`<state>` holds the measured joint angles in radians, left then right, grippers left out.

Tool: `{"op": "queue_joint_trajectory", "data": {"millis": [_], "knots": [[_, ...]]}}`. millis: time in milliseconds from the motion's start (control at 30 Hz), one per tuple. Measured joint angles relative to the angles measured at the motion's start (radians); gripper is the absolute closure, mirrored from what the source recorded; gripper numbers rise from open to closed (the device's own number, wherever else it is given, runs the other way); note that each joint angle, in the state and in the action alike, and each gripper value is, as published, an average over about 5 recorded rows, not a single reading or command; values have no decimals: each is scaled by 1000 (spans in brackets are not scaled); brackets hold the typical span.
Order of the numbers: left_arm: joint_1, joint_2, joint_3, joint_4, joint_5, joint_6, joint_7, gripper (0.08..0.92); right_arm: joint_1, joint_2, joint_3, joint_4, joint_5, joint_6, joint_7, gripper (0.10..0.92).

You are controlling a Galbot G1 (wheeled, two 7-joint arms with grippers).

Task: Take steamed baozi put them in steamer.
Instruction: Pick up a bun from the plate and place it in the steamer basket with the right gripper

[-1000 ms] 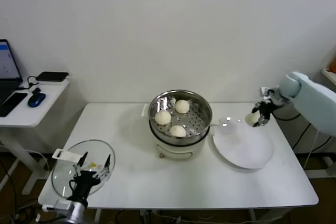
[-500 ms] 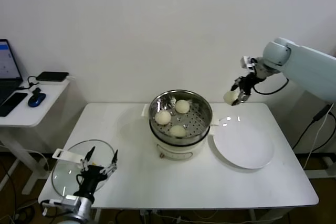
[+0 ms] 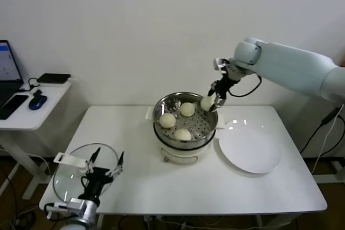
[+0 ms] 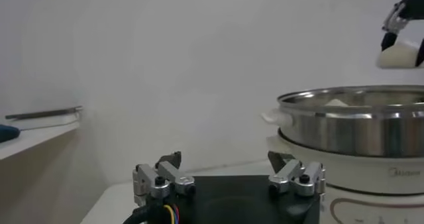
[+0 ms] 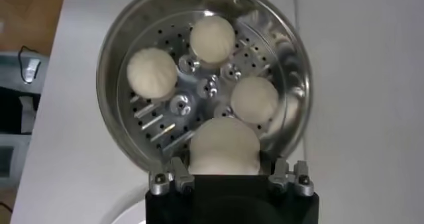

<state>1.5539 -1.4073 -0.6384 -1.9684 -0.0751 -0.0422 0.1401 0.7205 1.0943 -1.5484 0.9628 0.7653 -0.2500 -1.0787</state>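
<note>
Next, I let go of the baozi with my right gripper on the steamer's bare perforated bottom nearest the white plate (image 3: pixel 200 123) (image 5: pixel 200 131). The baozi is still above the steamer's rim.
The steamer (image 3: pixel 186 100), a shiny steel basket on a cream pot base, stands mid-table with three baozi (image 3: pixel 182 134) on its perforated bottom. My right gripper (image 3: pixel 211 100) is shut on a fourth baozi (image 3: pixel 207 103) and holds it above the steamer's right rim. The right wrist view shows this baozi (image 5: pixel 224 146) between the fingers, over the basket (image 5: pixel 112 59) with the three buns (image 5: pixel 212 38) below. My left gripper (image 3: pixel 102 165) is open and empty above the glass lid at the front left. In the left wrist view the steamer (image 4: pixel 351 122) is ahead, with the held baozi (image 4: pixel 399 56) above it.
A flat white plate (image 3: pixel 249 149) lies right of the steamer, with nothing on it. A round glass lid (image 3: pixel 75 179) lies at the table's front left corner. A side desk (image 3: pixel 32 106) with a phone, mouse and laptop stands further left.
My right arm has carried the baozi leftwards from above the plate's far edge to above the steamer's right rim. The left gripper has shifted only slightly.
</note>
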Motion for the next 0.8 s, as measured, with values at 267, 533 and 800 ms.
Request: {"op": "queue_joint_trajectory", "data": {"millis": [267,533,800], "knots": [[-4,0,-3,3,4,0,-1,177,-47,59,-7,-23,8,-7,11,338],[-1,0,-7,14,5,-6,-2,177,-96,92,-10,-59,-9,-5,11,338],[0,0,-6,17,5,-7,-2,177,-136,106,-8,-96,-37,-3,11,333]]}}
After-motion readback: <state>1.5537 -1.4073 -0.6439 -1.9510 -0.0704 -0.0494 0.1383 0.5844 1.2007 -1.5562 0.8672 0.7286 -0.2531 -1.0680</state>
